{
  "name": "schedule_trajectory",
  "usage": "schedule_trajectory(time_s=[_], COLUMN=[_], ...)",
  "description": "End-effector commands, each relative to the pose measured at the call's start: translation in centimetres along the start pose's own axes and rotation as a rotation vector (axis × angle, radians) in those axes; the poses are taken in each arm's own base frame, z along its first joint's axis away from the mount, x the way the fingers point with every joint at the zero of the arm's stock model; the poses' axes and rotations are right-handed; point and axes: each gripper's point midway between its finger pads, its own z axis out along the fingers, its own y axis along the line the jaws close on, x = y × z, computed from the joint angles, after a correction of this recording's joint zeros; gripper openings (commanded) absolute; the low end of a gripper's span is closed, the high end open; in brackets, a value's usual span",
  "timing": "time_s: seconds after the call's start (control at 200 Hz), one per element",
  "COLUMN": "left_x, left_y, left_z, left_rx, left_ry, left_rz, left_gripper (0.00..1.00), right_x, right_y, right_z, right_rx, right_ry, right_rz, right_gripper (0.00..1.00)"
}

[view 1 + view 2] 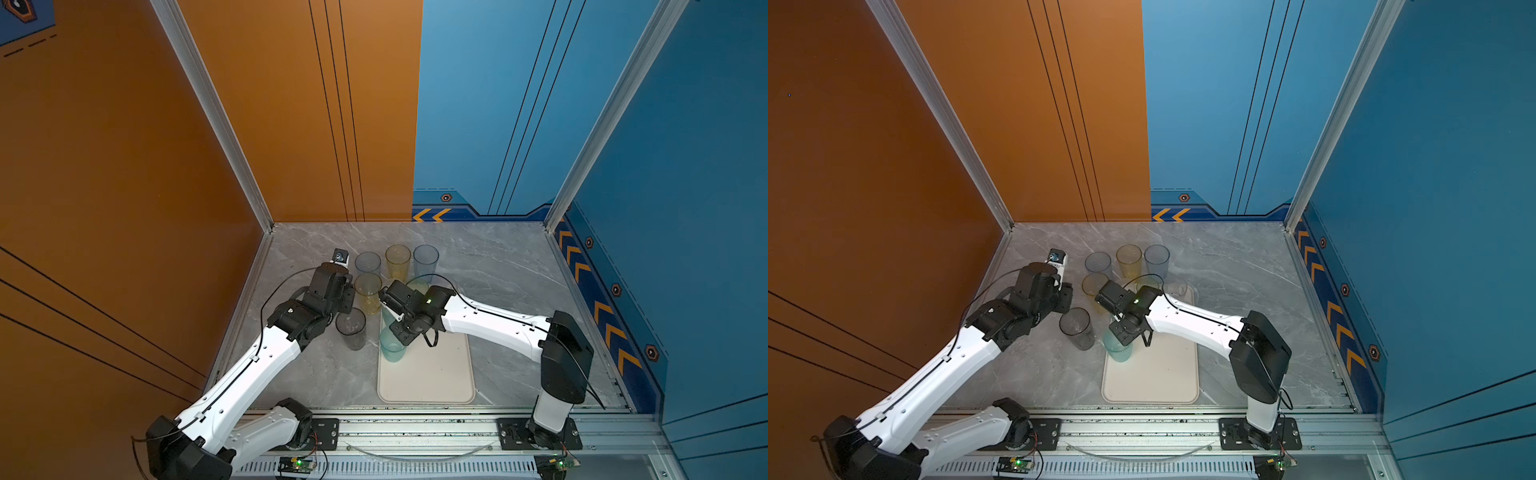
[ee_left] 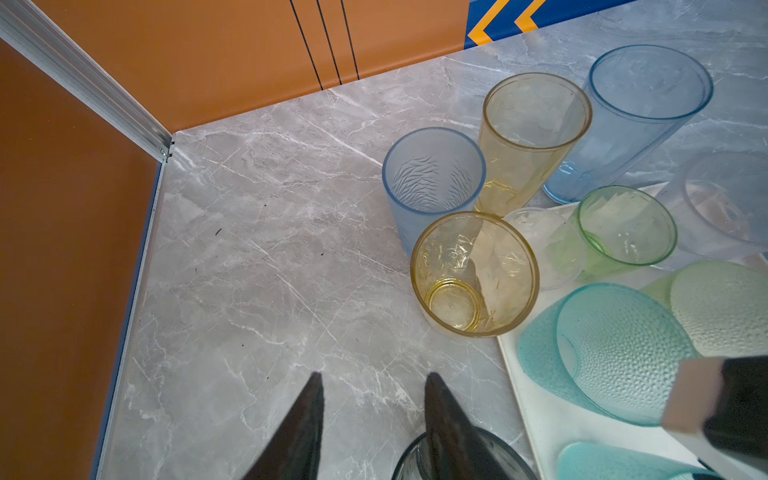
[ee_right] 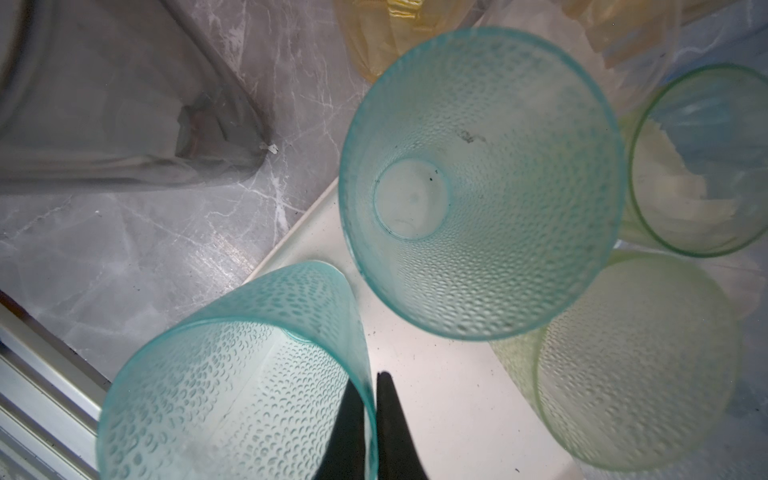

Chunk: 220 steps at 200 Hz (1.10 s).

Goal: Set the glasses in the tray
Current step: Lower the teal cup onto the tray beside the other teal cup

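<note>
My right gripper will set the dimpled teal tumbler, now at the cream tray's edge, down on the tray (image 1: 392, 351) (image 3: 320, 276), placing it close up against the other teal tumbler.
My right gripper (image 3: 370, 382) is shut on the rim of a dimpled teal tumbler (image 3: 232, 374), one finger inside and one outside. That tumbler (image 1: 392, 347) is at the left edge of the cream tray (image 1: 428, 382); whether it rests there I cannot tell. Another teal tumbler (image 3: 478, 178), two green ones (image 3: 636, 361) (image 3: 702, 158) and clear ones (image 2: 544, 249) stand at the tray's far end. My left gripper (image 2: 374, 380) is open, one finger crossing the rim of the smoky grey tumbler (image 1: 351, 328), which stands left of the tray.
On the marble behind the tray stand a ribbed blue tumbler (image 1: 368, 264), a tall yellow one (image 1: 397, 259) and a tall blue one (image 1: 425, 257), with a second tall yellow one (image 1: 368, 291) beside the tray's far left corner. The orange wall (image 2: 62, 249) and metal corner post lie to the left.
</note>
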Motion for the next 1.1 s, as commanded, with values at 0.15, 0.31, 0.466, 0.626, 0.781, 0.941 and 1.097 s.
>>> schedule_trajectory(time_s=[0.15,0.31,0.466,0.626,0.781,0.941,1.097], left_x=[-0.1,0.1,0.1,0.2,0.3,0.2,0.2], left_y=[0.7,0.8,0.9,0.9,1.0,1.1,1.1], left_z=[-0.4,-0.3,-0.2,-0.1,-0.1,-0.1,-0.2], left_rx=[-0.024,-0.025,-0.027,-0.028,-0.030,-0.031,-0.031], left_ry=[0.004,0.008,0.009,0.014,0.015,0.014,0.012], left_rz=[0.006,0.007,0.005,0.006,0.006,0.004,0.003], left_gripper=[0.41,0.42,0.42,0.42,0.42,0.42,0.42], right_x=[-1.4,-1.8,-1.9,-1.9,-1.9,-2.1,-2.0], right_y=[-0.1,-0.3,-0.4,-0.5,-0.6,-0.6,-0.5], right_z=[0.2,0.2,0.3,0.5,0.6,0.4,0.5], right_rx=[-0.010,-0.006,-0.005,-0.004,-0.002,-0.004,-0.011], right_ry=[-0.023,-0.028,-0.028,-0.022,-0.021,-0.027,-0.022], right_rz=[0.009,0.011,0.013,0.013,0.014,0.015,0.012], right_gripper=[0.06,0.06,0.06,0.06,0.06,0.06,0.12])
